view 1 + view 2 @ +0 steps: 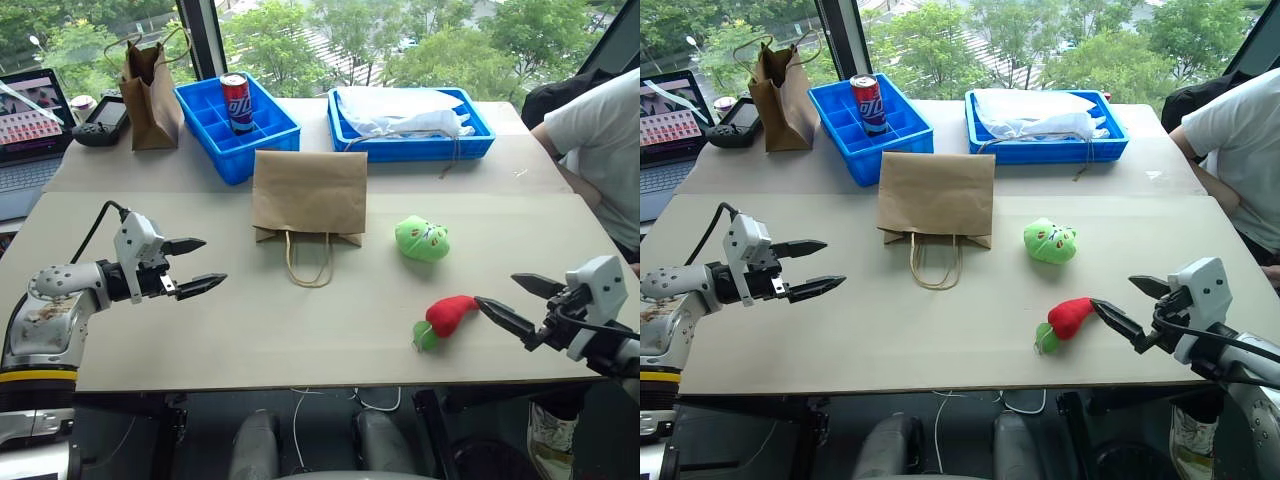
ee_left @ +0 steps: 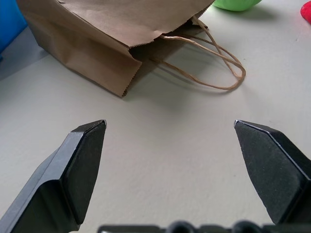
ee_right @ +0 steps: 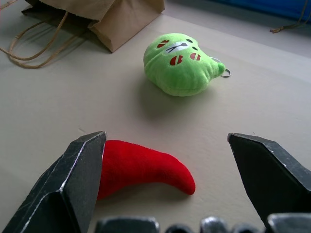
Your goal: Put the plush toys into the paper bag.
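Next, I need to close my left gripper on the nearer part of the twine handle (image 1: 290,252) (image 2: 187,40), just outside the opening of the flat paper bag.
The paper bag (image 1: 310,192) lies flat at the table's middle, its mouth and twine handles (image 1: 308,262) toward me. To its right rests the round green plush toy (image 1: 421,240). Nearer the front edge lies the red pepper-shaped plush toy (image 1: 448,314). My right gripper (image 1: 495,290) is open just right of the red toy, its nearer fingertip close to it; in the right wrist view the red toy (image 3: 146,167) sits by one finger, with the green toy (image 3: 182,63) beyond. Left of the bag, my left gripper (image 1: 212,262) hangs open and empty, pointing at the bag (image 2: 97,29).
At the back stand a darker, narrower paper bag (image 1: 150,85), a blue divided bin (image 1: 255,150) holding a soda can (image 1: 236,102), and a blue tray (image 1: 420,150) with white plastic. A laptop (image 1: 30,110) and controller (image 1: 105,120) sit back left. A person (image 1: 600,140) sits at the right.
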